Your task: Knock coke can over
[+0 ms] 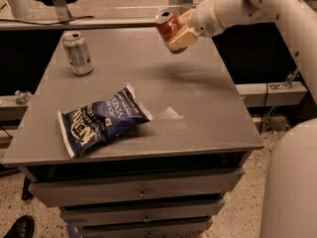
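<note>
My gripper is going to let go of the coke can on the open part of the grey table (185,96) beside the blue chip bag. The can is now tilted in the air.
The coke can (167,27) is red with a silver top. It is off the grey table (198,113), tilted to the left in the air above the far right part. My gripper (179,34) reaches in from the upper right and is shut on the can, with its tan fingers (182,39) against the can's right and lower side. The white arm (233,6) runs back to the upper right.
A silver-grey can (78,53) stands upright at the far left of the table. A blue chip bag (99,120) lies flat near the front left. Drawers (138,192) sit below the tabletop. A shoe (17,227) is on the floor at lower left.
</note>
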You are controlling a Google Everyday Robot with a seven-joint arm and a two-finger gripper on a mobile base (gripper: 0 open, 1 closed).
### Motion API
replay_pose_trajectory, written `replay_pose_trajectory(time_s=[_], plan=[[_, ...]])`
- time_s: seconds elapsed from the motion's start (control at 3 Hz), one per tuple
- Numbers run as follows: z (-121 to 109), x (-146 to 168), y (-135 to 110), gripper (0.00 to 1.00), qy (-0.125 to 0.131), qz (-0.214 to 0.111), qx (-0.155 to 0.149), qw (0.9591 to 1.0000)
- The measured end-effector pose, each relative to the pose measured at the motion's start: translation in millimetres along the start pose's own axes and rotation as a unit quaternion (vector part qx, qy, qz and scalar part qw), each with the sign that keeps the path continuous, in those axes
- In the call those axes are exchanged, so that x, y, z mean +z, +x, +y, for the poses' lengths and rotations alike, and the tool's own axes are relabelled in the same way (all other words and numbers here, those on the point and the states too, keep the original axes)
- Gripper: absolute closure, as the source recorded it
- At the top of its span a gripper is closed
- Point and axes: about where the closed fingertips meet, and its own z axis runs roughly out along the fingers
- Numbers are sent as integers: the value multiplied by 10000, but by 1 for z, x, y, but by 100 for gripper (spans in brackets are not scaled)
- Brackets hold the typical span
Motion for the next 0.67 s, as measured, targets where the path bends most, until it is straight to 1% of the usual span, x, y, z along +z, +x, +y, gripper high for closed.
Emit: replay_pose_trajectory(time_s=[0.33, 0.67], plan=[[26, -14, -6, 100, -388, 810, -1310, 9873], [47, -37, -10, 100, -453, 1465, -2570, 9542]])
